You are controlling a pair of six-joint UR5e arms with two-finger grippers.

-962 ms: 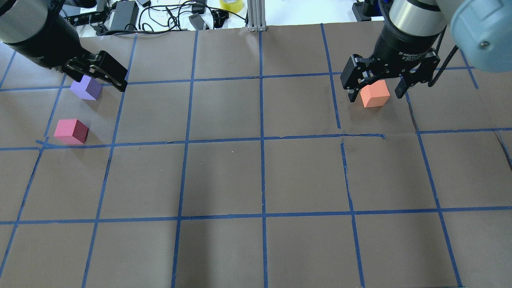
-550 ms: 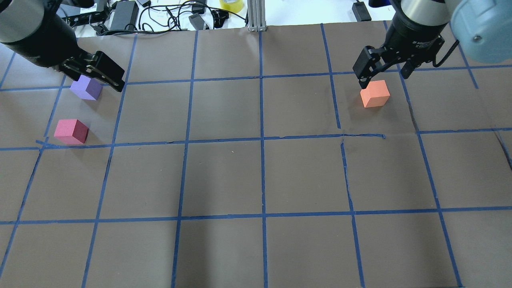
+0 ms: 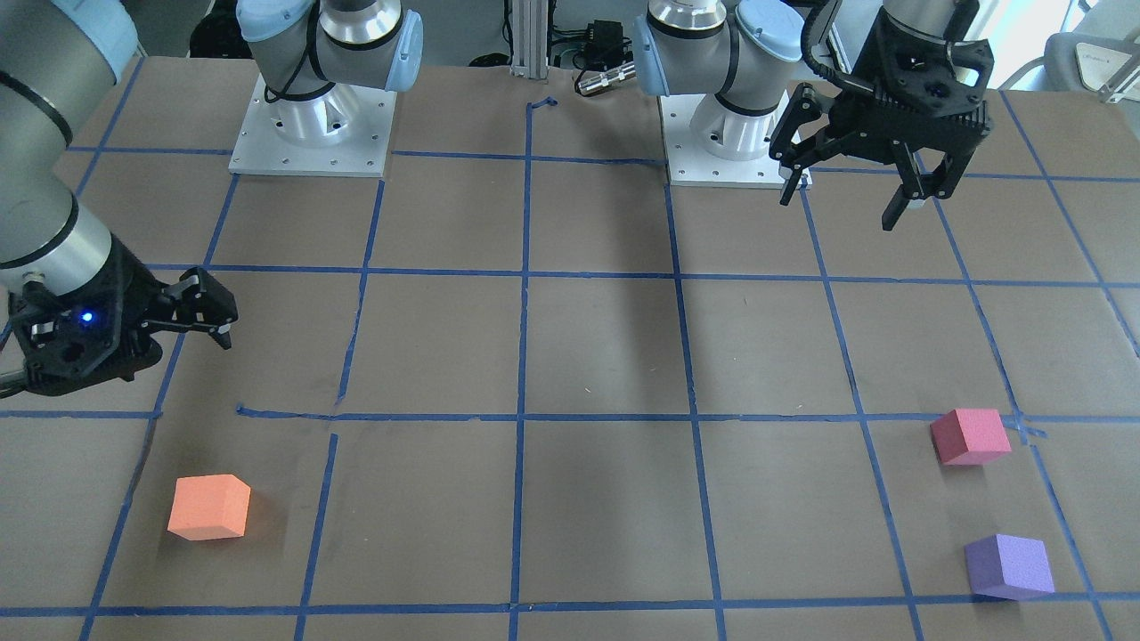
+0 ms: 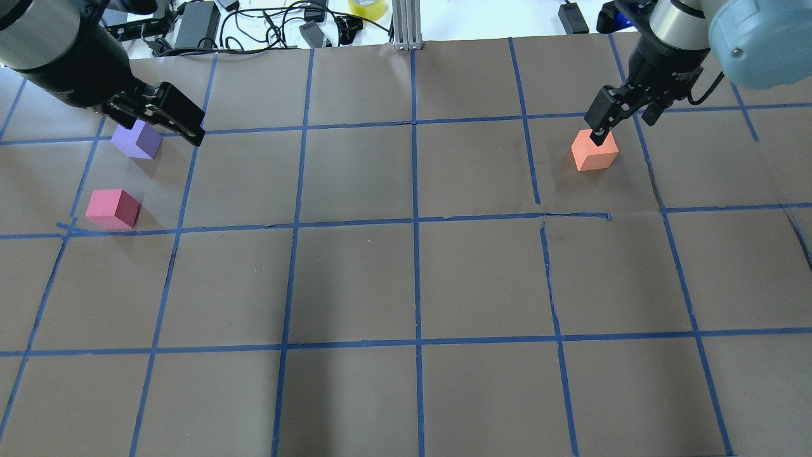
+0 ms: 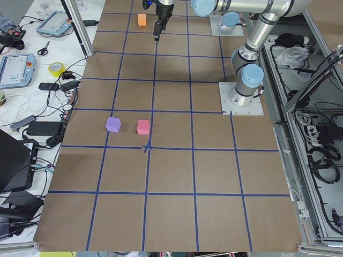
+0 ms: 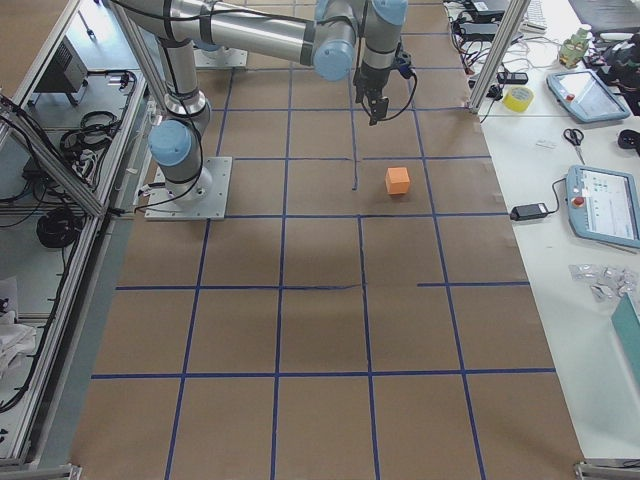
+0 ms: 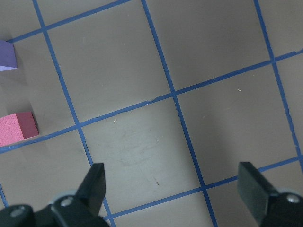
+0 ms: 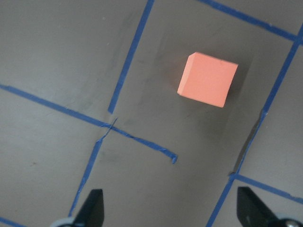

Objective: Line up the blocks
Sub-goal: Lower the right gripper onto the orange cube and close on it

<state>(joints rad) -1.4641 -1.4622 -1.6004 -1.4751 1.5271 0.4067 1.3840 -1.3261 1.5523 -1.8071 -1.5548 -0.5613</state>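
Next, I lower my right gripper to the orange block and take hold of the block's opposite sides (image 3: pixel 210 504) (image 8: pixel 208 79), because the block sits alone.
Three blocks lie on the brown gridded table. The orange block (image 4: pixel 594 151) (image 3: pixel 210 507) (image 8: pixel 207 79) sits alone on the right side. My right gripper (image 4: pixel 602 124) (image 3: pixel 209 307) (image 8: pixel 170 213) hangs open above and beside it, holding nothing. On the left side are the purple block (image 4: pixel 136 139) (image 3: pixel 1009 566) (image 7: pixel 7 55) and the pinkish-red block (image 4: pixel 113 209) (image 3: pixel 970 436) (image 7: pixel 18 128), about a block's width apart. My left gripper (image 4: pixel 166 120) (image 3: pixel 842 209) (image 7: pixel 175 189) is open and empty, raised well above the table; the overhead view shows it partly over the purple block.
Blue tape lines divide the brown paper into squares. Cables, power adapters and a yellow tape roll (image 4: pixel 366 7) lie beyond the far edge, by an aluminium post (image 4: pixel 406 25). The arm bases (image 3: pixel 312 116) (image 3: pixel 730 133) stand at the robot's side.
The right gripper, which stood open high above the orange block, has come lower, shifted sideways and turned; the block stays on the table. The left arm has barely moved.
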